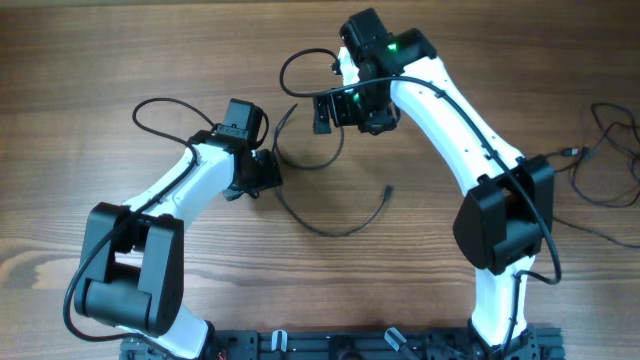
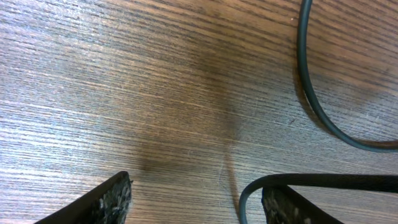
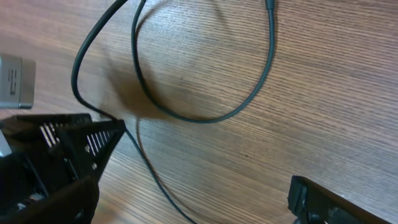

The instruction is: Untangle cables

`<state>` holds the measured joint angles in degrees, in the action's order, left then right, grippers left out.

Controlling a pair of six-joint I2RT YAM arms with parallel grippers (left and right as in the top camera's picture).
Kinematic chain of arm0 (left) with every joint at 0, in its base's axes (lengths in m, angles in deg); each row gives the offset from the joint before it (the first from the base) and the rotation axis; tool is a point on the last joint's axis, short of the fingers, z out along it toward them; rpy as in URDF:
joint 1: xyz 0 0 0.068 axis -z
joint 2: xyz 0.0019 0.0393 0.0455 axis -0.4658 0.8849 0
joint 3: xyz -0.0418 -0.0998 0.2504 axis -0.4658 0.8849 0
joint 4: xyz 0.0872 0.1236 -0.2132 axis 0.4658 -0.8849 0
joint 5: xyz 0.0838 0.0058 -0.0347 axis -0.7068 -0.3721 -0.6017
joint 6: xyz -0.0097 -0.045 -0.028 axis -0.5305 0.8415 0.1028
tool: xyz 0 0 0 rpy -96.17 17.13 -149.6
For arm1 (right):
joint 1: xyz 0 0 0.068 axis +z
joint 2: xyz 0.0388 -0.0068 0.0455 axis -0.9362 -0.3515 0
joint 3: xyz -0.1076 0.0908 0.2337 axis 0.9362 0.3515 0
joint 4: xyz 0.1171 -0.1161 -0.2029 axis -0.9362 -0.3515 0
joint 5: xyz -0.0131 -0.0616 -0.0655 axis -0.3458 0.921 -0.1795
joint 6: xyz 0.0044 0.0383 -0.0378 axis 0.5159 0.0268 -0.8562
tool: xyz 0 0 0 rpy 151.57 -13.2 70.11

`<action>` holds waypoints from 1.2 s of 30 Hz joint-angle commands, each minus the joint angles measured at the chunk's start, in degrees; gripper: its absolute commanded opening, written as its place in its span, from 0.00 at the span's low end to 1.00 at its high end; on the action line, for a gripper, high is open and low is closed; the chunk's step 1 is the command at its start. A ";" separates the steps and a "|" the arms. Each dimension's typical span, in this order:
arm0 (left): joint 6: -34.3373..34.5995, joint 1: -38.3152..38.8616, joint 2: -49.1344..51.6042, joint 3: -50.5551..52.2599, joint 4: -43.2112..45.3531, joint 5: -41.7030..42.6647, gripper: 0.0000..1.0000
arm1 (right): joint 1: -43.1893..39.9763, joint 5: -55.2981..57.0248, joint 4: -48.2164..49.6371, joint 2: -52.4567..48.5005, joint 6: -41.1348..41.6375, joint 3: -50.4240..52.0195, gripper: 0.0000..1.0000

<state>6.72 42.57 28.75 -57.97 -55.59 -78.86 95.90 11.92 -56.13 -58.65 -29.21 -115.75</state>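
My right gripper is set to close next on the bend (image 1: 278, 191) (image 3: 140, 152) of the long black cable beside my left gripper, at the spot just below the loop.
A long black cable (image 1: 322, 226) curves across the table's middle, and a second strand loops (image 1: 312, 164) just above it. My left gripper (image 1: 264, 176) is at the curve's left end. In the left wrist view it (image 2: 199, 202) stands open; the cable (image 2: 250, 191) bends up beside the inner face of the right fingertip (image 2: 286, 208) and runs off right, not pinched. My right gripper (image 1: 328, 110) hovers over the loop, open wide. A thin strand (image 3: 155, 180) crosses the wood between its fingers (image 3: 205, 162), below a cable loop (image 3: 205, 118).
More thin black cables (image 1: 600, 150) lie in a loose tangle near the right edge of the table. A silvery rectangular piece (image 3: 15, 81) shows at the left of the right wrist view. The arms' bases stand along the front edge (image 1: 350, 345).
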 commanded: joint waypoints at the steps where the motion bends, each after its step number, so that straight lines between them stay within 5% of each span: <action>1: 0.74 -0.35 0.63 0.02 0.04 1.18 0.70 | -0.09 -0.48 0.33 -0.96 2.34 0.59 1.00; 5: 0.02 -0.35 0.59 0.00 0.46 1.53 0.81 | -0.09 -0.46 0.35 -0.98 3.52 0.59 1.00; 18: -3.98 -1.33 -14.71 -0.07 0.46 0.26 0.89 | -0.07 -3.91 4.87 -1.03 8.74 0.59 1.00; 36: -2.23 -17.51 -16.15 0.00 -3.89 0.22 0.93 | 6.93 1.70 6.60 -4.26 11.34 0.59 0.98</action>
<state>3.71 26.20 13.10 -57.97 -58.82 -78.29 101.10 9.82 -49.77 -60.71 -19.55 -115.73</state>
